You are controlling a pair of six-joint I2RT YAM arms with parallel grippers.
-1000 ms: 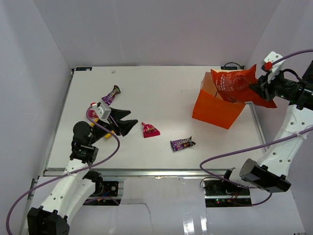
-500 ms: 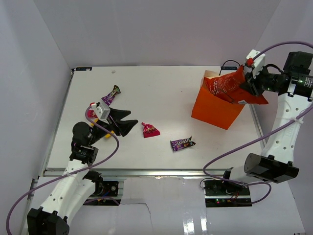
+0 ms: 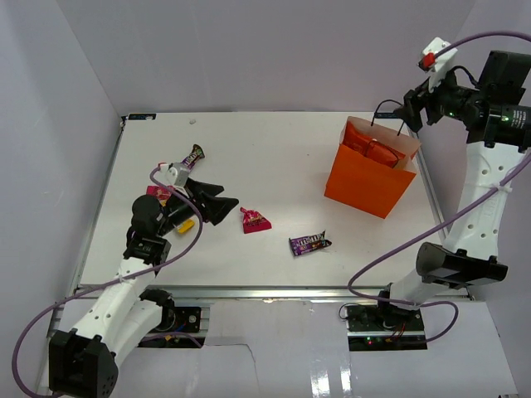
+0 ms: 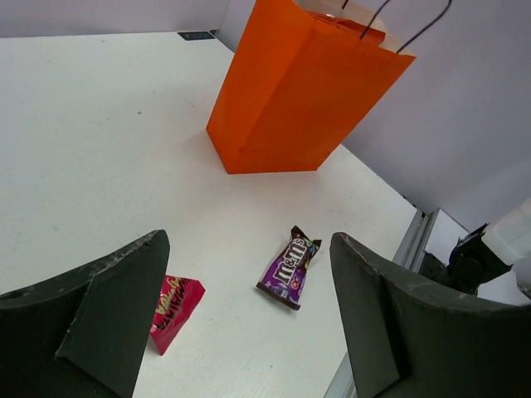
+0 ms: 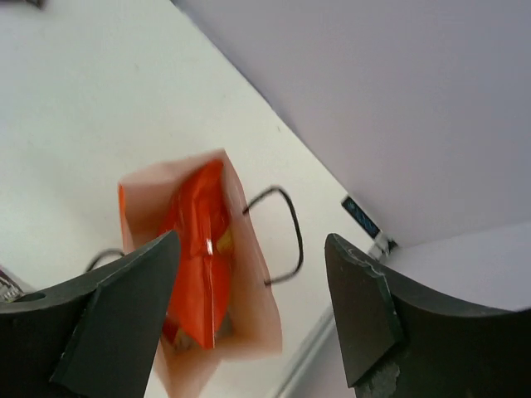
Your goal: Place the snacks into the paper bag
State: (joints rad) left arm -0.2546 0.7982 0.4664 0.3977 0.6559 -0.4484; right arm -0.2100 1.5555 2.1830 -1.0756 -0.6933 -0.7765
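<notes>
The magenta packet's edge (image 3: 246,220) (image 4: 164,318) that faces the yellow packet, opposite the purple candy bar, should be gripped next by my left gripper, which will go there and close.
The orange paper bag (image 3: 367,181) stands upright at the back right, and the red-orange chip bag (image 3: 378,151) lies inside it. My right gripper (image 3: 412,111) hangs open above the bag's mouth with nothing in it; its wrist view looks down on the chip bag (image 5: 197,249) inside the paper bag (image 5: 253,286). My left gripper (image 3: 222,201) is open and empty, low over the table at the left. Ahead of it lie a magenta packet (image 3: 255,220) (image 4: 175,309) and a purple candy bar (image 3: 309,243) (image 4: 289,267). The paper bag (image 4: 294,95) stands beyond them.
A second purple candy bar (image 3: 190,160) lies behind the left gripper. A yellow packet (image 3: 187,225) and a pink wrapper (image 3: 153,191) sit close under the left arm. The table's metal front rail (image 3: 249,292) runs along the near edge. Walls close in on three sides.
My right gripper opened and let go of the chip bag, which dropped into the paper bag; the right arm rose above it. My left gripper stayed open and shifted slightly.
</notes>
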